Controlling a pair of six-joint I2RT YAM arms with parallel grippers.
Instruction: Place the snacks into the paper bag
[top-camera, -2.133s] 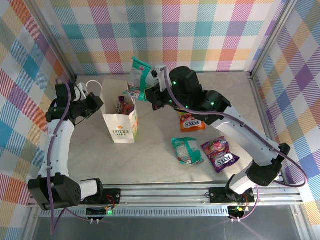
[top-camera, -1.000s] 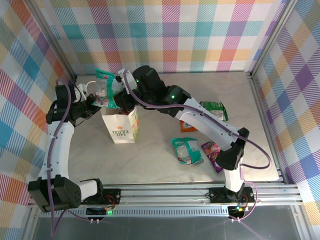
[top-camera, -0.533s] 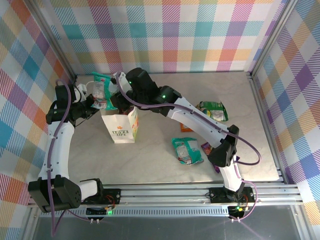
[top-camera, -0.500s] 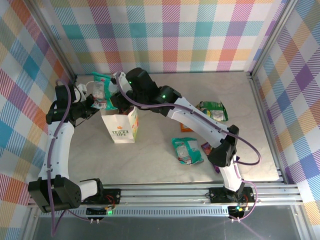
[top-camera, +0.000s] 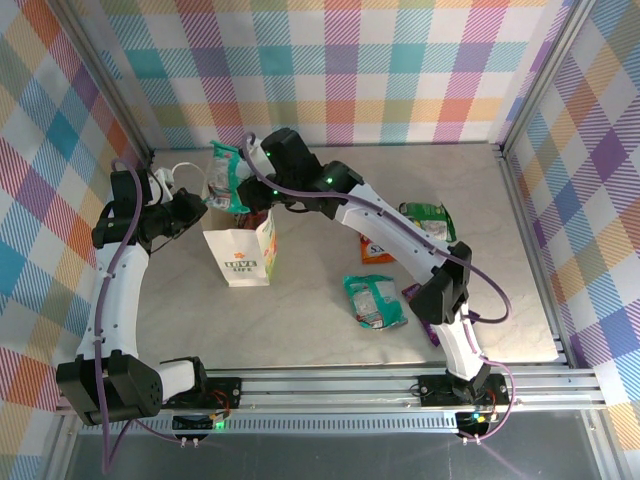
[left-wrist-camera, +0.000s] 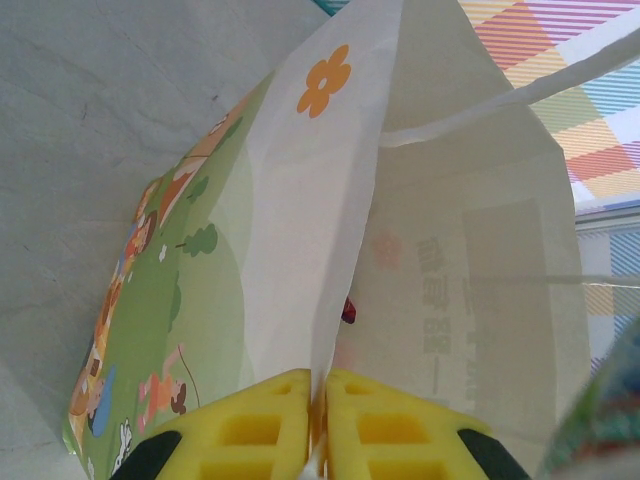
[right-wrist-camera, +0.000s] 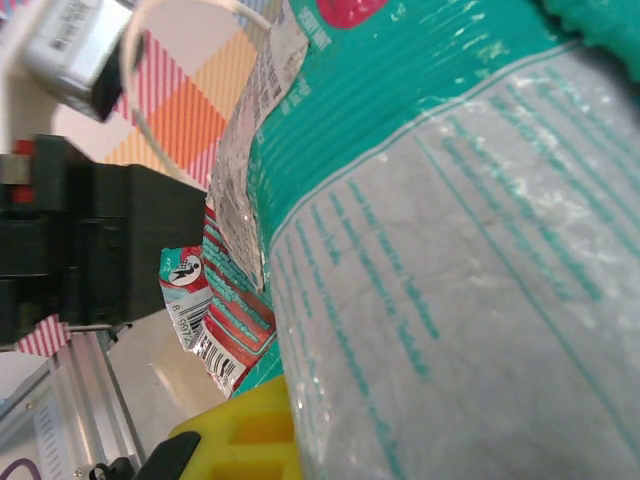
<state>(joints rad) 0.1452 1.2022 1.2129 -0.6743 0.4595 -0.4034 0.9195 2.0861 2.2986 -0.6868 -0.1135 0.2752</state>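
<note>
The white paper bag (top-camera: 244, 211) has an orange logo. My right gripper will release the teal and silver snack packet inside the bag, behind that logo.
The white paper bag (top-camera: 240, 256) stands upright at the left of the table, orange logo facing the camera. My left gripper (left-wrist-camera: 318, 392) is shut on the bag's top edge, its yellow fingers (left-wrist-camera: 255, 425) pinching the paper wall. Inside the bag (left-wrist-camera: 470, 300) a small bit of a red wrapper (left-wrist-camera: 347, 311) shows. My right gripper (top-camera: 252, 186) is shut on a teal and silver snack packet (top-camera: 224, 177), held in the air over the bag's far-left rim. The same packet (right-wrist-camera: 450, 250) hangs close before the right wrist camera, beside one yellow finger (right-wrist-camera: 250, 432).
More snacks lie on the table to the right: a green packet (top-camera: 428, 220), an orange packet (top-camera: 376, 249), a teal packet (top-camera: 373, 300) and a purple packet (top-camera: 418, 302) partly behind my right arm. The bag's cord handle (left-wrist-camera: 500, 98) hangs loose. Checked walls ring the table.
My right gripper has carried the teal packet to the left, from the bag's right side to over its left rim. The left gripper and the bag have stayed put.
</note>
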